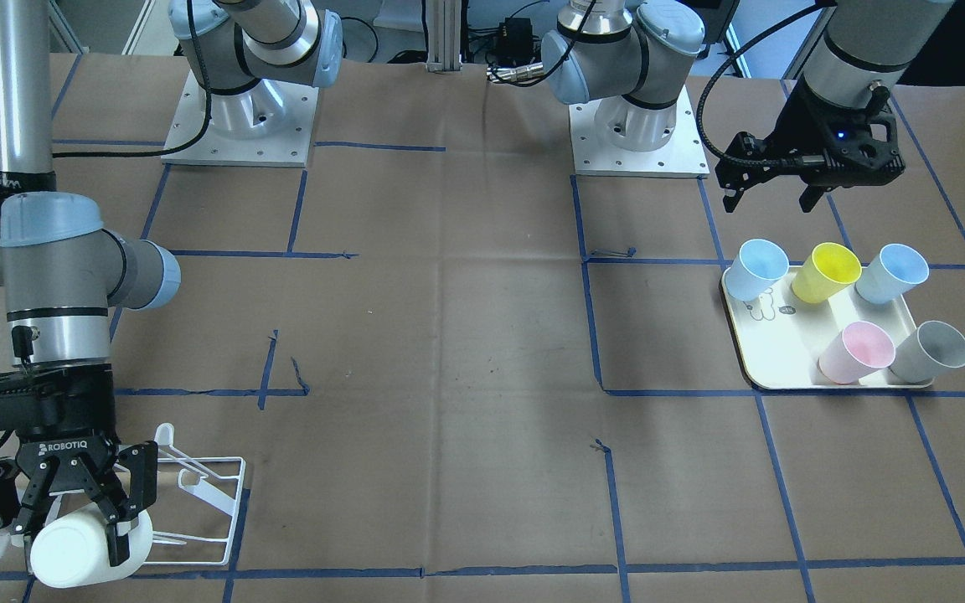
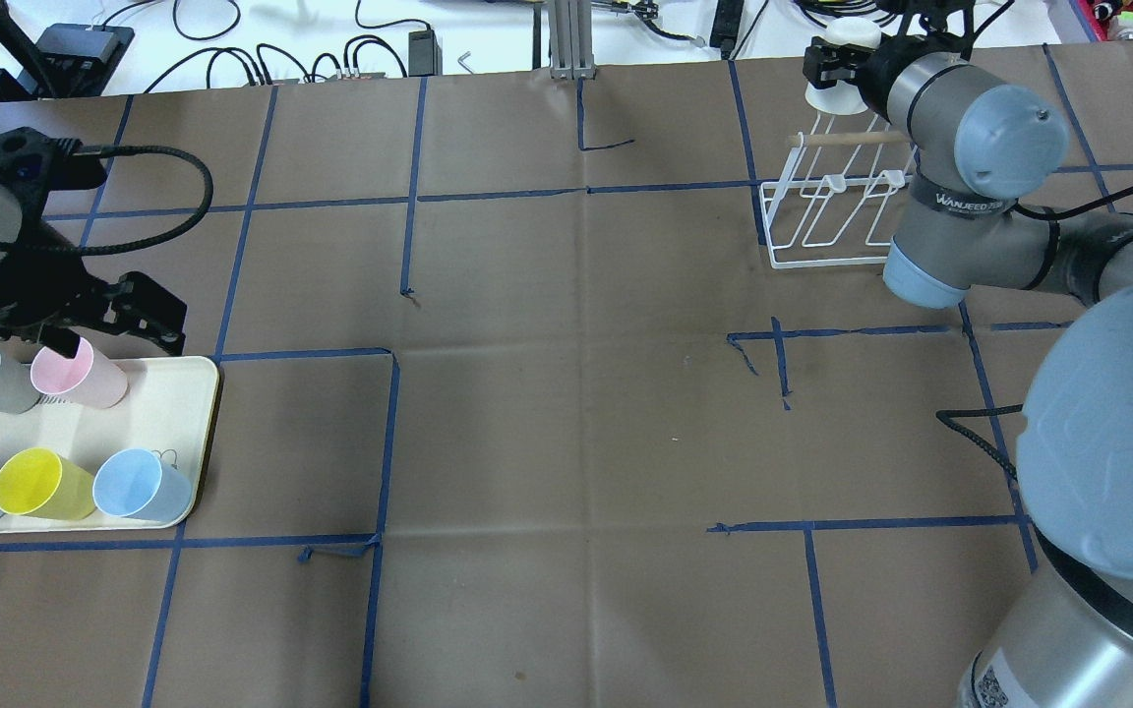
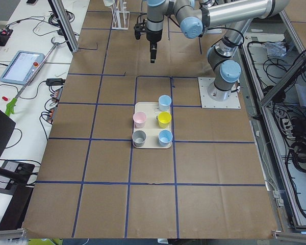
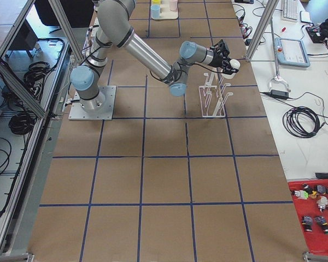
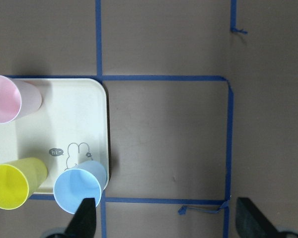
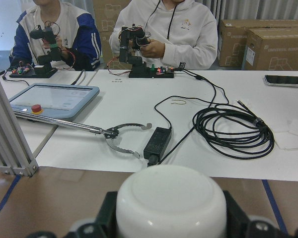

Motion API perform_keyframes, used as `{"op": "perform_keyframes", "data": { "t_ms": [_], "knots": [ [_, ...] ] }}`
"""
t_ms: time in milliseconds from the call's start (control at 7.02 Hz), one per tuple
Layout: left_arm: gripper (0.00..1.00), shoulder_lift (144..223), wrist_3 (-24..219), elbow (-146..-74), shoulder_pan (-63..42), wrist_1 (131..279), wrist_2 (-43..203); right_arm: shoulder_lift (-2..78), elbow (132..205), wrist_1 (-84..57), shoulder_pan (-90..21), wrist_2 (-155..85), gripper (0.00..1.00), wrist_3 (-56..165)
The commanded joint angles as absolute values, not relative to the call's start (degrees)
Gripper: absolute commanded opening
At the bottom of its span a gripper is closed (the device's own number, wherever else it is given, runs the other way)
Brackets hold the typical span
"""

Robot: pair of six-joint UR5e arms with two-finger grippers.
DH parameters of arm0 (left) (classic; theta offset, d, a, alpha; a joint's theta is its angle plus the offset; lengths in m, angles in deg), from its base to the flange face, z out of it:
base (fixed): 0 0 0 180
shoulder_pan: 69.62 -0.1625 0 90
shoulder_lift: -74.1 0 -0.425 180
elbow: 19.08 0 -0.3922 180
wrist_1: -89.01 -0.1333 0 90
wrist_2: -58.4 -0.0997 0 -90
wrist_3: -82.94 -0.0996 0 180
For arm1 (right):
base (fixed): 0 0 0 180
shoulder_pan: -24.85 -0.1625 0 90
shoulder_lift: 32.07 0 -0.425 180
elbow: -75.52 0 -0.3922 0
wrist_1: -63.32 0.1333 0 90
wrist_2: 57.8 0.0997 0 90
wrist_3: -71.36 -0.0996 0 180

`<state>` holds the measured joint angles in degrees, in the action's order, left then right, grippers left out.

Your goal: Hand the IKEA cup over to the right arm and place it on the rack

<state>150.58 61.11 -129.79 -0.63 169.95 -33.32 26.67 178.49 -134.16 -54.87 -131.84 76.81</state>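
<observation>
The robot's left gripper should grab the rim of the pale blue cup (image 1: 740, 251) (image 5: 100, 193) by the bunny drawing, on the side away from the yellow cup.
My right gripper (image 1: 74, 536) is shut on a white IKEA cup (image 1: 64, 559), held on its side at the end of the white wire rack (image 1: 210, 494) where the wooden dowel (image 2: 847, 140) crosses. In the overhead view the cup (image 2: 834, 93) sits just beyond the rack (image 2: 827, 231). In the right wrist view the cup's base (image 6: 171, 201) fills the space between the fingers. My left gripper (image 1: 771, 199) is open and empty, hovering beside the cream tray (image 1: 771, 373); in its wrist view one fingertip shows by a blue cup, the other over bare table.
The tray (image 2: 178, 393) holds several cups standing upright: two pale blue, a yellow (image 1: 826, 272), a pink (image 1: 855, 352) and a grey (image 1: 931, 352). Blue tape lines mark the brown table. Operators sit behind a white desk beyond the rack's edge of the table.
</observation>
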Motion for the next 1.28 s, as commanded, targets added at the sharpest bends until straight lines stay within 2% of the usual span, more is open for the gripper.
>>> {"op": "perform_keyframes", "data": {
  "t_ms": [0,569,854,997,1139],
  "knots": [
    [0.98,146.44,51.16,-136.65,-10.17,169.43,-32.74,26.46,179.14,-135.04,-54.96,-131.9,0.29,76.64],
    [0.97,145.11,42.43,-140.19,-16.27,169.51,-30.04,25.76,179.75,-134.96,-55.57,-131.98,0.31,76.29],
    [0.98,146.69,42.42,-144.91,-16.01,161.4,-29.49,25.76,180.02,-134.96,-56.1,-131.98,0.33,76.02],
    [0.98,146.87,42.34,-147.55,-16.01,157.51,-29.49,25.85,179.76,-134.96,-56.1,-131.98,0.7,76.2],
    [0.98,148.61,42.25,-148.97,-16.01,153.91,-29.58,25.93,179.84,-134.17,-56.1,-131.98,0.99,75.15]
  ]
}}
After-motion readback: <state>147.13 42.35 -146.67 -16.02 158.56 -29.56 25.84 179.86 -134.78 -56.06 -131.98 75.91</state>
